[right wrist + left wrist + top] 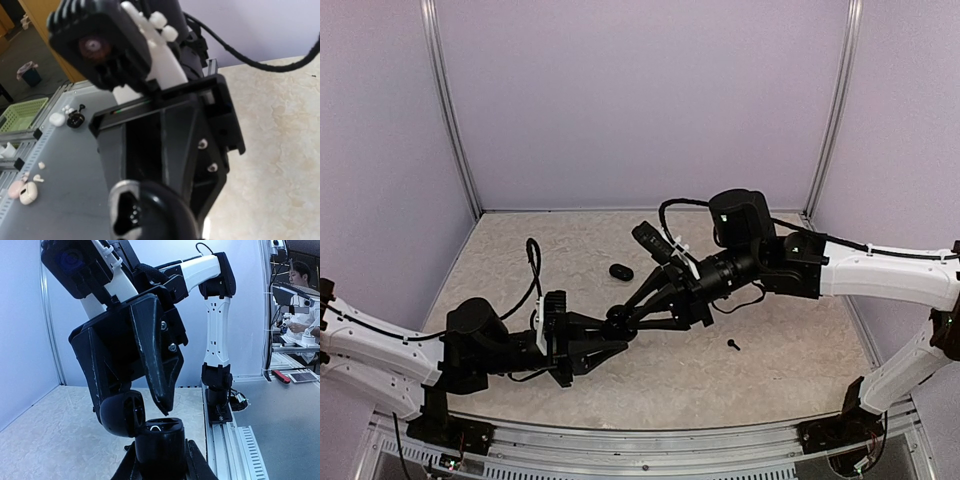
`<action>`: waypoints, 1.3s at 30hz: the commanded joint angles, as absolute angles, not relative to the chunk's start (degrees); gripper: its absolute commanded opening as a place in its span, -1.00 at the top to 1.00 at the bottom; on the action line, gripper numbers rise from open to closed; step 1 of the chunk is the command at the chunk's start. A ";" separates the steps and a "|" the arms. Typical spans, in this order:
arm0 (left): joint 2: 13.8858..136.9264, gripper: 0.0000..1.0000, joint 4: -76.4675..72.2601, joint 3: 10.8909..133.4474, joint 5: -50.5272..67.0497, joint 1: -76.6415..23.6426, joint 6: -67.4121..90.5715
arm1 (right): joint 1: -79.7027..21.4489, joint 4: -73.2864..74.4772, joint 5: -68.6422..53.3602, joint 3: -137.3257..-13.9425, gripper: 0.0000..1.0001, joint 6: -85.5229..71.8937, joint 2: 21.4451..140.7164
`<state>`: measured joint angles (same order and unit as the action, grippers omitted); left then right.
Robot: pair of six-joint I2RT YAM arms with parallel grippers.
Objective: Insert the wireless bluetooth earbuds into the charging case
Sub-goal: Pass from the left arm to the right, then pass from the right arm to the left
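The open top of the charging case leans toward my right gripper, so my right gripper should pinch the lid [121, 413] while my left gripper takes a new hold on the case, wells up.
The charging case [160, 445] is glossy black and stands upright between my left gripper's [160, 462] fingers, held above the table. Its lid [122, 412] is flipped open to the left. In the top view the case [617, 318] sits where both grippers meet. My right gripper [623, 312] hangs over the open case with its fingers apart; one fingertip [162, 407] points into the cavity and the lid sits between them. The right wrist view shows the lid [150, 215] close up, not its own fingers. One tiny black earbud [733, 344] lies on the table to the right.
A small black oval object [621, 271] lies on the table behind the grippers. A black cable [532, 258] loops over the left arm. The right arm's base [218, 390] and an aluminium rail [235, 440] stand at the table's edge, with a person [300, 275] beyond.
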<state>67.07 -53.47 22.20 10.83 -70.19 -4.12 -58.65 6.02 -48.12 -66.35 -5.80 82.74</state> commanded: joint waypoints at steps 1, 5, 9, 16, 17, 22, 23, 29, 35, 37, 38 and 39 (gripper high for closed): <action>67.48 0.78 -56.49 22.15 9.93 -70.49 -4.75 | -59.33 2.95 -47.09 -65.55 0.38 -7.22 83.44; 67.46 0.78 -56.76 22.09 9.72 -70.49 -4.83 | -59.41 2.49 -47.31 -65.54 0.55 -7.46 83.76; 67.41 0.75 -56.62 22.06 9.61 -70.49 -4.89 | -59.37 2.67 -47.42 -65.71 0.64 -7.40 83.68; 67.41 0.52 -55.76 22.10 8.85 -70.51 -4.53 | -59.42 5.13 -46.32 -66.70 0.79 -5.85 83.33; 67.41 0.44 -55.42 22.19 8.65 -70.55 -4.46 | -59.40 6.01 -45.91 -67.05 0.80 -5.39 83.27; 66.86 0.21 -52.81 22.35 7.96 -70.56 -4.63 | -59.46 10.99 -43.49 -69.52 0.84 -2.37 83.14; 66.70 0.18 -52.29 22.33 7.85 -70.58 -4.70 | -59.46 11.99 -43.10 -70.04 0.85 -1.76 83.29; 65.67 0.07 -48.03 22.80 6.88 -70.52 -5.70 | -59.41 17.44 -40.45 -73.17 0.87 1.56 84.16; 66.00 0.09 -45.50 24.18 6.28 -70.58 -5.97 | -60.00 23.67 -36.86 -76.33 0.87 4.21 85.78; 66.22 0.09 -45.26 24.48 6.22 -70.62 -5.91 | -60.26 24.96 -36.20 -77.02 0.88 4.59 86.40; 66.26 0.09 -45.11 24.64 5.97 -70.69 -6.01 | -60.40 25.49 -35.87 -77.40 0.87 4.77 86.58; 66.39 0.09 -44.84 24.82 5.56 -70.67 -6.05 | -60.53 26.04 -35.43 -77.81 0.87 4.89 86.77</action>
